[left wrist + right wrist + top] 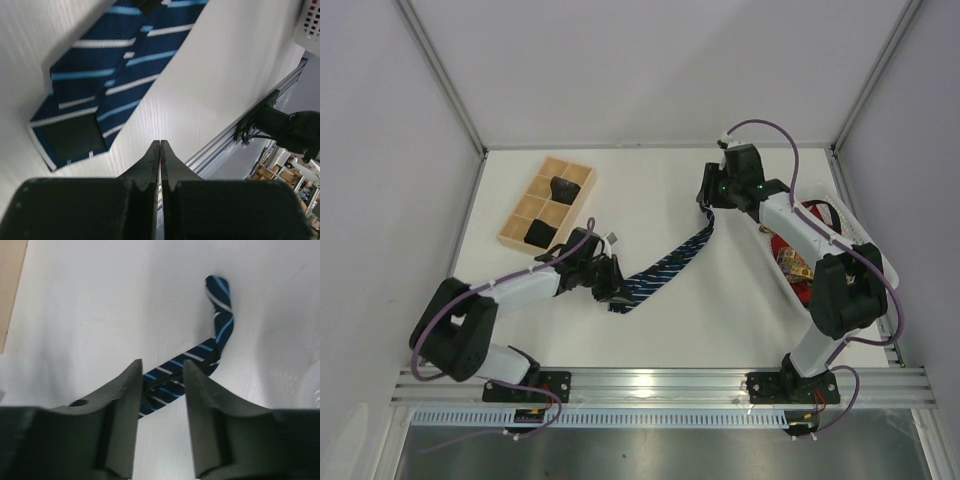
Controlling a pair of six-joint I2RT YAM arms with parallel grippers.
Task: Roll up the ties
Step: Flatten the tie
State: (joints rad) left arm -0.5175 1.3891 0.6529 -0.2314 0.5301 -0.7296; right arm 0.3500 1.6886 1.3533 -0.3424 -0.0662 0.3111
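My right gripper should take that end (708,214), the bent narrow end of the tie, and bring it nearer the metal bar first, because the tie slants away from the bar.
A navy tie with pale diagonal stripes (665,268) lies flat, running diagonally across the table's middle. Its wide end (100,75) is folded over, with a dark label showing, just ahead and left of my left gripper (160,143). That gripper is shut and holds nothing; it sits by the wide end (612,288). My right gripper (706,203) hovers over the narrow end. In the right wrist view it (162,371) is open, and the narrow strip (220,325) runs beyond the gap between its fingers. Two rolled dark bundles (563,188) (540,233) sit in a wooden box.
The wooden compartment box (578,178) stands at the back left. A white basket (865,245) at the right edge holds red and gold-patterned ties (792,263), partly under the right arm. Purple cables run along both arms. A metal rail (660,382) borders the near edge.
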